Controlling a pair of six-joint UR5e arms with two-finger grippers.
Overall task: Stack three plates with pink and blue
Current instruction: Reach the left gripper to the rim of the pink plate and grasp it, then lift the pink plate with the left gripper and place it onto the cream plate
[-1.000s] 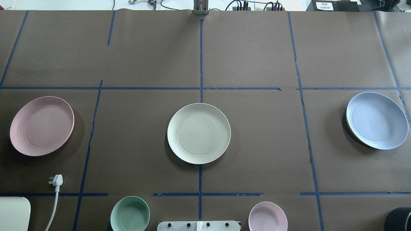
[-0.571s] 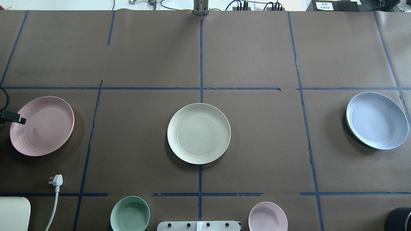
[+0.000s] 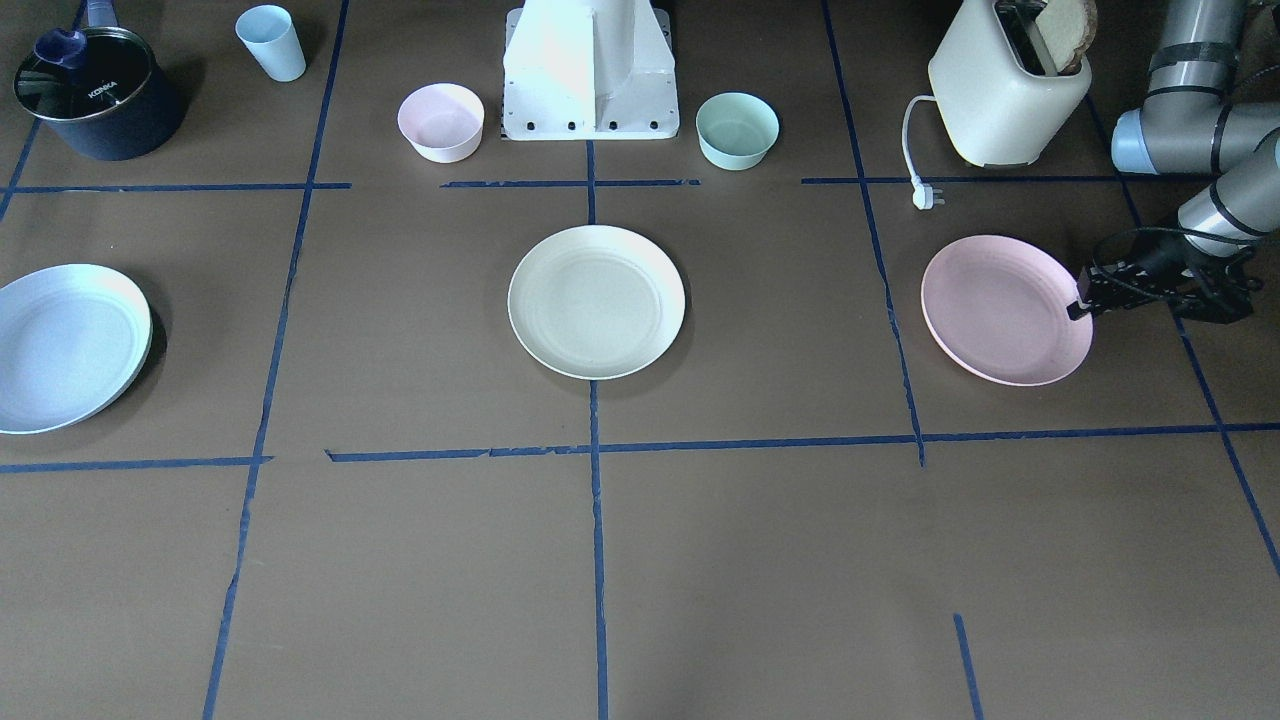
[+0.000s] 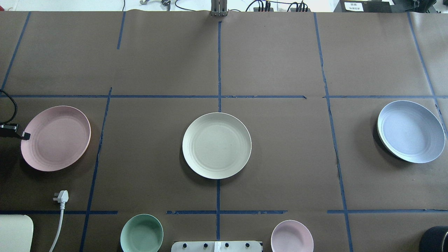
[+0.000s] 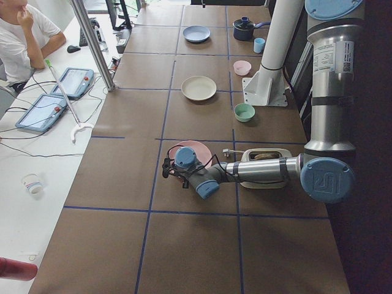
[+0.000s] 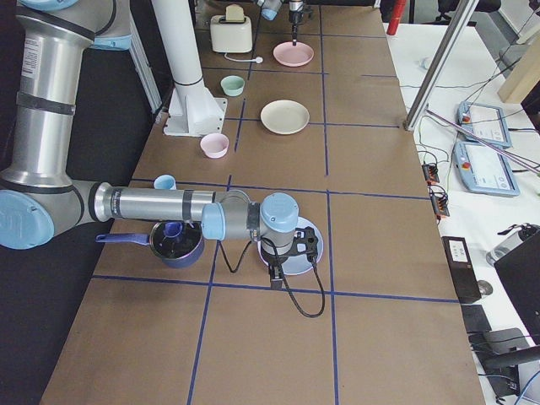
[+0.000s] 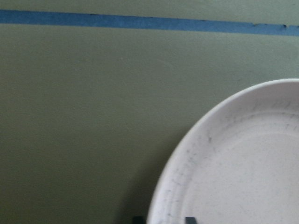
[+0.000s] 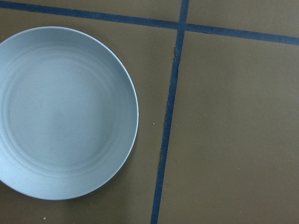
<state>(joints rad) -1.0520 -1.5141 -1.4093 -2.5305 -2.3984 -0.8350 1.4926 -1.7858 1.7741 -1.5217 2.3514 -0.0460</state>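
My left gripper is still open around the rim of the pink plate. It will next close on the rim, then let go of the plate on top of the cream plate (image 3: pixel 590 292) at the center of the table.
The pale pink plate (image 4: pixel 57 138) lies at the table's left, on the right in the front view (image 3: pixel 1000 308). My left gripper (image 4: pixel 25 135) is at its outer rim. In the left wrist view its two dark fingertips (image 7: pixel 189 218) stand on either side of the rim of the pink plate (image 7: pixel 243 172), not yet shut on it. The cream plate (image 4: pixel 216 145) lies at the centre. The pale blue plate (image 4: pixel 410 131) lies at the right. My right gripper (image 6: pixel 295 245) hangs beside it, off its outer side. Its wrist view shows the blue plate (image 8: pixel 63 112) but no fingers, so I cannot tell its state.
A mint-green bowl (image 4: pixel 141 233) and a small pink bowl (image 4: pixel 292 236) stand near the robot base (image 3: pixel 590 70). A toaster (image 3: pixel 1005 85) with a loose plug (image 4: pixel 61 196) stands behind the pink plate. A dark pot (image 3: pixel 95 95) and a blue cup (image 3: pixel 271 42) stand behind the blue plate.
My left gripper has come in from the left edge to the pink plate's rim. The pink plate has shifted a little toward the centre. The other plates have not moved.
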